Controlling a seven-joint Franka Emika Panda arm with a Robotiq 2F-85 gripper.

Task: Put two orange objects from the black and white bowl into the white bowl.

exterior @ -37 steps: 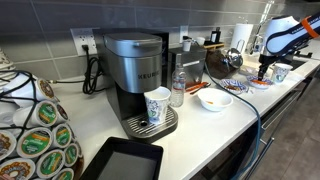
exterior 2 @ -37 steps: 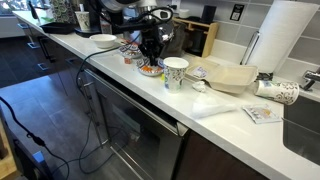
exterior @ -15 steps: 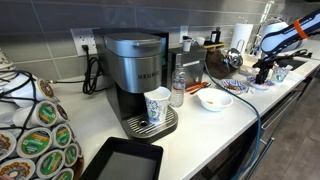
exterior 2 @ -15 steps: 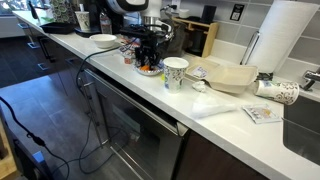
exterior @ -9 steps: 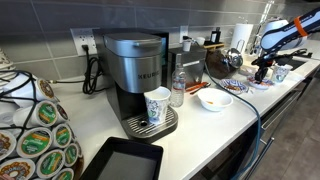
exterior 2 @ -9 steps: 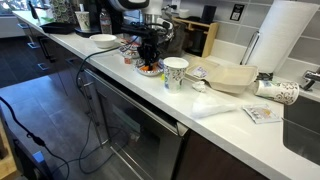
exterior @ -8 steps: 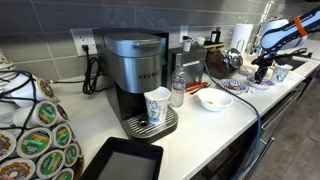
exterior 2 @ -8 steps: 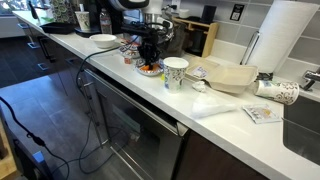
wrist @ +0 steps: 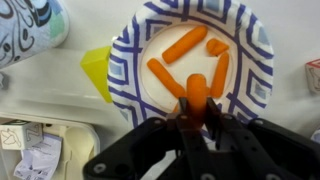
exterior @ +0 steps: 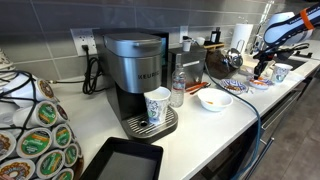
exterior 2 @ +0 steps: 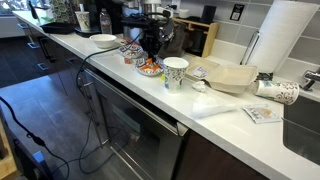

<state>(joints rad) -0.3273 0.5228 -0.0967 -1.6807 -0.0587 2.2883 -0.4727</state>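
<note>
My gripper will let go of the orange piece above the white bowl (exterior: 212, 100) near the water bottle.
In the wrist view my gripper (wrist: 197, 112) is shut on one orange piece (wrist: 196, 91) and holds it above the blue and white bowl (wrist: 135, 40), a wide dish with a dark-and-white pattern. Several more orange pieces (wrist: 185, 43) lie in it. In both exterior views the gripper (exterior: 262, 68) (exterior 2: 152, 50) hangs a little above this bowl (exterior: 258, 84) (exterior 2: 150, 69). The plain white bowl (exterior: 215, 101) (exterior 2: 103, 41) stands apart from it on the counter, toward the coffee machine.
A patterned paper cup (exterior 2: 175, 72) (wrist: 30, 28) stands right beside the patterned bowl. A yellow item (wrist: 97, 70) lies at its rim. A coffee machine (exterior: 140, 75), a water bottle (exterior: 178, 88) and a paper towel roll (exterior 2: 280, 40) stand on the counter.
The gripper was down in the patterned bowl and has moved mostly straight up, shut on an orange piece.
</note>
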